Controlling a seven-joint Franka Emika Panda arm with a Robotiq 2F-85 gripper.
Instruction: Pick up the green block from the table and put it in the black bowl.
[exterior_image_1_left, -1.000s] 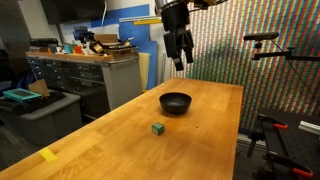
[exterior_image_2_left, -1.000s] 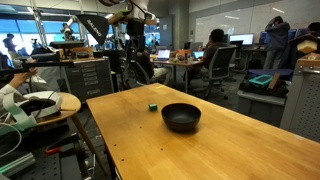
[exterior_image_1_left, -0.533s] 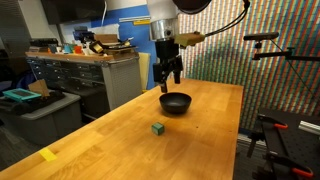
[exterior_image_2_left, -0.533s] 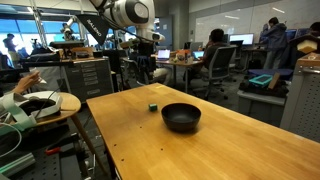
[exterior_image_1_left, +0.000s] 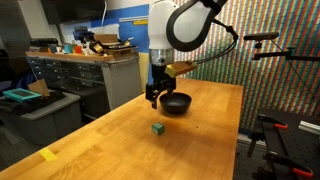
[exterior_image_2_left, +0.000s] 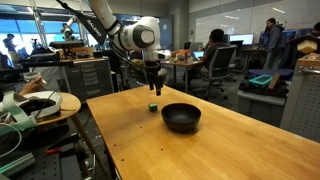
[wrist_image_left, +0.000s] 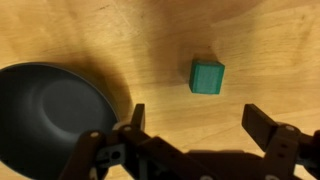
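Note:
The robot's gripper needs to next move down to the green block and close on its opposite sides (exterior_image_1_left: 158, 128) (wrist_image_left: 207, 77), with one finger on the block's side toward the black bowl.
The green block (exterior_image_1_left: 158, 128) is a tiny cube lying on the wooden table (exterior_image_1_left: 120, 150); it also shows in the other exterior view (exterior_image_2_left: 152, 106) and in the wrist view (wrist_image_left: 207, 76). The black bowl (exterior_image_1_left: 176, 103) stands behind it, empty, seen also in an exterior view (exterior_image_2_left: 181, 117) and at the left of the wrist view (wrist_image_left: 50, 110). My gripper (exterior_image_1_left: 154, 98) hangs above the table almost over the block, with the bowl off to one side, open and empty; it shows in an exterior view (exterior_image_2_left: 152, 88) and in the wrist view (wrist_image_left: 196, 122), with the block just beyond the fingertips.
A grey workbench (exterior_image_1_left: 85, 75) with drawers and clutter stands beyond the table's side. A teal tray (exterior_image_1_left: 20, 96) lies on a low stand nearby. A camera on a horizontal arm (exterior_image_1_left: 270, 60) stands at the other side. People sit at desks in the background (exterior_image_2_left: 215, 60).
The arm has come down towards the block; the gripper is now low over the table. Block and bowl have not moved.

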